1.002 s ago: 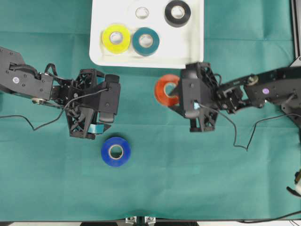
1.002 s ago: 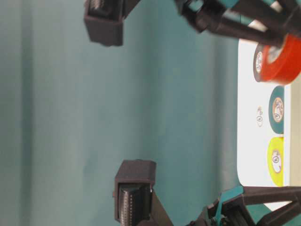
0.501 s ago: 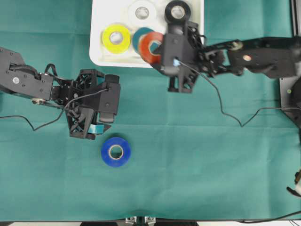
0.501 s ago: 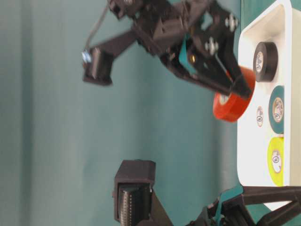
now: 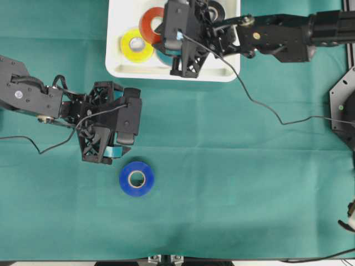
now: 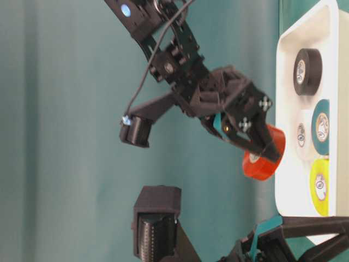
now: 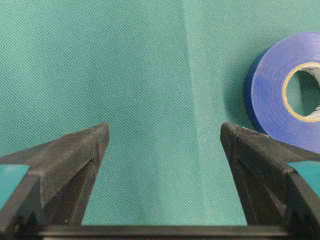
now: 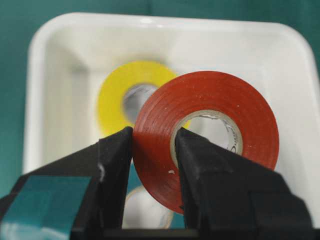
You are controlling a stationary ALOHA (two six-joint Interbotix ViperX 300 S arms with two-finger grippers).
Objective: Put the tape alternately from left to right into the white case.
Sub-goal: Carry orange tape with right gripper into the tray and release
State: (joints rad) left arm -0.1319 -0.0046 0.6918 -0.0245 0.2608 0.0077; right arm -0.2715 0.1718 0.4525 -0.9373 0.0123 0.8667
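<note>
My right gripper is going to release the red tape, now held roughly flat above the case, in the white case (image 5: 139,21) (image 8: 220,101), just past the yellow tape.
The white case (image 5: 116,65) lies at the table's far edge. It holds a yellow tape (image 5: 137,45), a teal tape (image 6: 322,126), a black tape (image 6: 306,71) and a small white roll (image 6: 301,135). My right gripper (image 5: 161,27) is shut on a red tape (image 5: 148,22), with one finger through its hole, and holds it roughly flat above the case (image 8: 150,20) near the yellow tape (image 8: 117,85). A blue tape (image 5: 136,178) lies flat on the green cloth. My left gripper (image 5: 105,157) stands open just left of and above it, with only cloth between its fingers (image 7: 165,135).
The right arm (image 5: 277,36) reaches across the case from the right. A black cable (image 5: 260,108) trails over the cloth right of centre. Green cloth (image 5: 233,194) covers the table.
My right gripper carried the red tape from the cloth in front of the case to above the case's back left part. The left arm and the blue tape stayed put.
</note>
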